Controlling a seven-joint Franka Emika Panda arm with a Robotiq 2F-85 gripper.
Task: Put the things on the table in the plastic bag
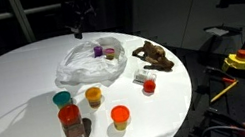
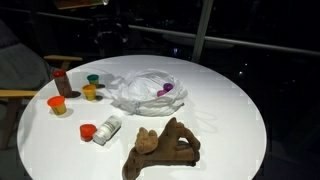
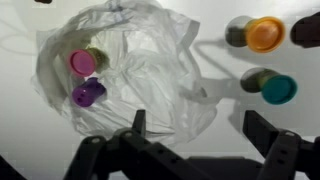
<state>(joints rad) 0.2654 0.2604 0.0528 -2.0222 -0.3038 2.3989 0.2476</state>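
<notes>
The robot's gripper needs to close on the lid (image 1: pixel 93 92) (image 3: pixel 265 35) of the orange-lidded jar that stands next to the teal-lidded jar.
The crinkled clear plastic bag (image 1: pixel 90 66) lies on the round white table (image 1: pixel 18 107); it also shows in an exterior view (image 2: pixel 143 90) and the wrist view (image 3: pixel 140 60). Inside it are a pink-lidded jar (image 3: pixel 82 62) and a purple-lidded jar (image 3: pixel 88 94). Beside the bag stand a teal-lidded jar (image 1: pixel 62 98) (image 3: pixel 275 88), an orange-lidded jar (image 1: pixel 94 96) (image 3: pixel 262 33), a tall red-lidded brown jar (image 1: pixel 70 124) and a red-orange-lidded jar (image 1: pixel 120 116). A white bottle and a small red object lie near the brown lumpy toy (image 1: pixel 153 57). My gripper (image 3: pixel 200 128) is open and empty, high above the bag's edge.
A yellow-and-red object (image 1: pixel 238 60) sits off the table among dark equipment. The table's edge runs close behind the toy (image 2: pixel 160 148). Dark windows and frames stand behind the table.
</notes>
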